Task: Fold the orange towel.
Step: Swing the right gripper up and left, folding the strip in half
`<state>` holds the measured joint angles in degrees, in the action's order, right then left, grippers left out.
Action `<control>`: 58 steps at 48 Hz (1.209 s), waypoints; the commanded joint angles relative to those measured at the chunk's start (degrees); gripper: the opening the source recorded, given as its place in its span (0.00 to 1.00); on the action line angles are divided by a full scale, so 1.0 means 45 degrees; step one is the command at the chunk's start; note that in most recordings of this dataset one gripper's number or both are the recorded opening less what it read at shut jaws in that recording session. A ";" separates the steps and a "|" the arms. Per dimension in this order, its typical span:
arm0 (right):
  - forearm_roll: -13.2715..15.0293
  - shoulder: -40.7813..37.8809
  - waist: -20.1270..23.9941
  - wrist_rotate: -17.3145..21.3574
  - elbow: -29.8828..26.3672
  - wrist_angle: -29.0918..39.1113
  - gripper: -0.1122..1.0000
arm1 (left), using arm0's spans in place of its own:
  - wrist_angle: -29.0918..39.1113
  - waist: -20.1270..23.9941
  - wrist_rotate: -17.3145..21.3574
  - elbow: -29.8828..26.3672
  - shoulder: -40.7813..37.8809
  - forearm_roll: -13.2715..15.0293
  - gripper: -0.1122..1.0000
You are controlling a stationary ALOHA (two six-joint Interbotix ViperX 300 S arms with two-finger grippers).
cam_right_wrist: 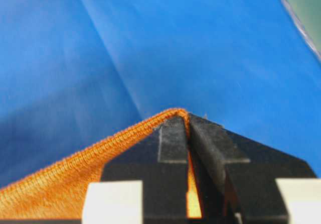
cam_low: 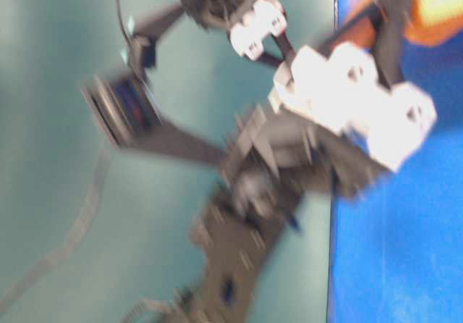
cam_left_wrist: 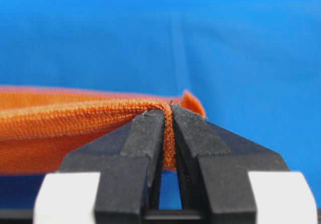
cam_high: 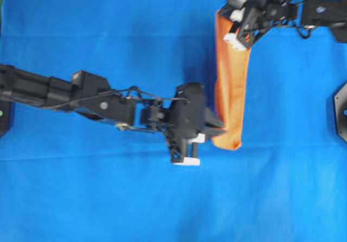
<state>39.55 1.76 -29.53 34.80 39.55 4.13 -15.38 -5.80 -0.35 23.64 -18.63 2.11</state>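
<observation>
The orange towel has its near end in my left gripper and its far end in my right gripper, so next I lay it flat and take both far corners [cam_high: 221, 19].
The orange towel [cam_high: 232, 84] hangs as a narrow, doubled strip between my two grippers over the blue cloth surface [cam_high: 108, 198]. My left gripper [cam_high: 217, 128] is shut on the strip's near end; its wrist view shows the hem [cam_left_wrist: 168, 133] pinched between the black fingers [cam_left_wrist: 145, 133]. At the far end, my right gripper [cam_high: 241, 41] is shut on a corner of the towel [cam_right_wrist: 186, 114], and the stitched hem runs off to the lower left. In the table-level view only a blurred patch of the orange towel [cam_low: 434, 11] shows behind the right arm.
The blue cloth surface [cam_left_wrist: 200, 33] covers the whole table. A black arm base [cam_high: 341, 109] stands at the right edge, and another mount [cam_high: 5, 117] at the left edge. The table-level view is filled by a blurred arm [cam_low: 304, 142].
</observation>
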 commanded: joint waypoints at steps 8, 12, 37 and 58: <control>0.0098 -0.0781 0.0059 -0.0332 -0.1270 -0.0332 0.13 | -0.1035 -0.0430 -0.0937 0.1504 0.0977 -0.0039 0.13; 0.0117 -0.0801 0.0059 -0.0352 -0.1309 -0.0332 0.13 | -0.1133 -0.0430 -0.0957 0.1680 0.0977 -0.0020 0.13; 0.0703 -0.0938 0.0234 -0.0371 -0.1191 -0.1309 0.21 | -0.1250 -0.0156 -0.0937 0.1328 0.0605 -0.0020 0.49; 0.0879 -0.0840 0.0547 -0.0352 -0.1016 -0.1113 0.66 | -0.0195 -0.0039 -0.0937 0.1406 0.1309 -0.0039 0.91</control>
<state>43.42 -3.25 -27.42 33.13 35.24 -0.88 -17.75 -6.06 -4.66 30.67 -16.00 2.02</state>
